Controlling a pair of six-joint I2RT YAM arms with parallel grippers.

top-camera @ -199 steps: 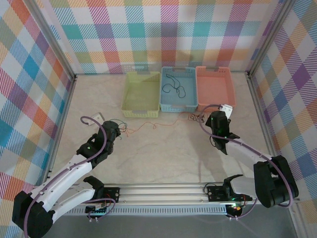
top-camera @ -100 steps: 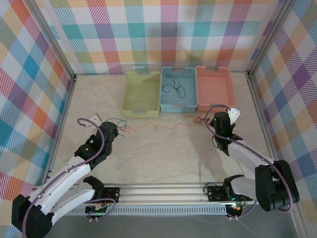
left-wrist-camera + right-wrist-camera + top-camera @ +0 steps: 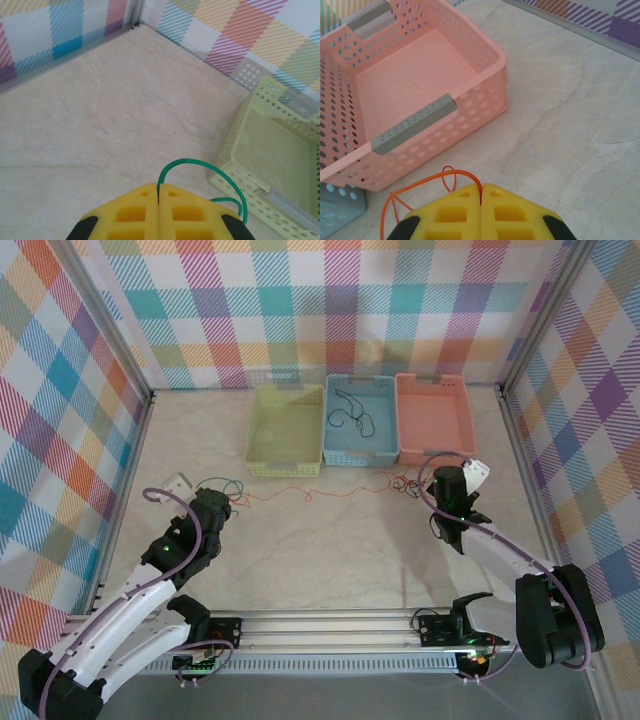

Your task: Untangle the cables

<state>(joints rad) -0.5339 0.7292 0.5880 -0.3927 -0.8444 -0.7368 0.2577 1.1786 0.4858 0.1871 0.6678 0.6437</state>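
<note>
Next, I let go of the green cable with my left gripper on the bare table (image 3: 254, 509) just in front of the yellow-green basket.
A thin orange cable (image 3: 320, 493) runs slack across the table between my two grippers. My left gripper (image 3: 216, 498) is shut on a green cable (image 3: 190, 162), which loops out from between the yellow fingertips (image 3: 145, 192) in the left wrist view (image 3: 158, 189). The green loop (image 3: 222, 483) lies by the orange cable's left end. My right gripper (image 3: 447, 483) is shut on the orange cable (image 3: 420, 185), pinched at its fingertips (image 3: 481, 189). A small dark knot of cables (image 3: 404, 480) sits just left of the right gripper. A black cable (image 3: 350, 418) lies in the blue basket (image 3: 330, 455).
Three baskets stand side by side at the back: yellow-green (image 3: 262, 458), blue, and pink (image 3: 465, 410). The pink basket (image 3: 420, 125) is just ahead of my right gripper. The yellow-green basket (image 3: 235, 150) is to the right of my left gripper. Plaid walls enclose the table.
My left gripper has drawn left and my right gripper right, moving apart. The orange cable between them is still slack and wavy.
</note>
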